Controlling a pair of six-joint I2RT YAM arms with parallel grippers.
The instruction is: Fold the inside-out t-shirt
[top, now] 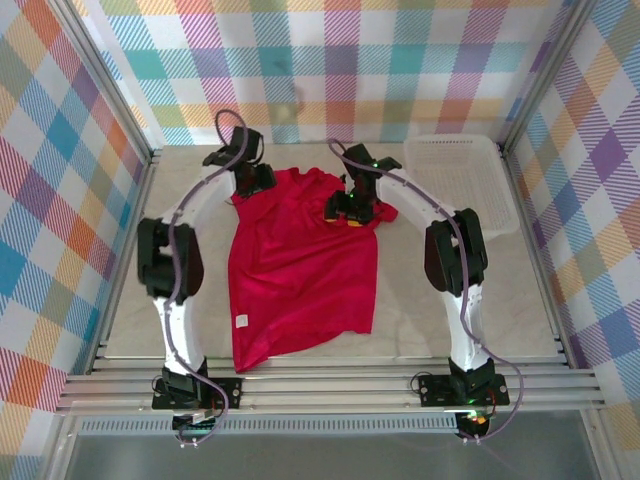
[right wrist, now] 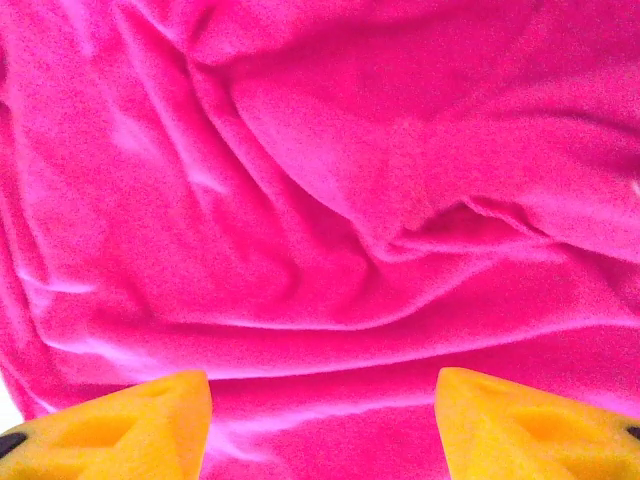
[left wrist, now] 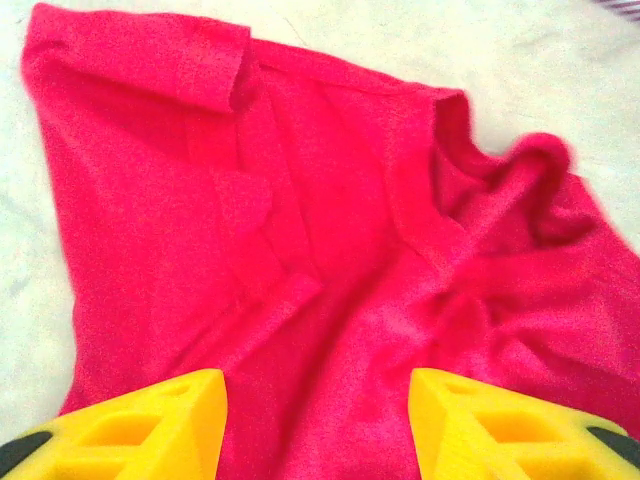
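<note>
The sleeve lies folded in over the body of the t-shirt, so the robot's left gripper needs to pinch the sleeve's seam (left wrist: 195,195) and pull the sleeve out before folding.
The inside-out t-shirt (top: 300,260) lies spread on the table, bright red, neck end towards the back and hem towards the arms. A small white tag (top: 241,320) shows near its lower left edge. My left gripper (top: 260,181) hovers at the shirt's back left corner. In the left wrist view its yellow fingers (left wrist: 160,420) stand apart over the rumpled shoulder and neck cloth (left wrist: 330,230), with nothing pinched; the left gripper (left wrist: 318,390) is open. My right gripper (top: 347,211) is over the shirt's back right part. It (right wrist: 325,390) is open above wrinkled cloth (right wrist: 320,200).
A white mesh basket (top: 457,170) stands at the back right of the table. Checked walls close in the back and both sides. Bare tabletop (top: 460,300) lies right of the shirt and in a narrower strip on the left (top: 215,300).
</note>
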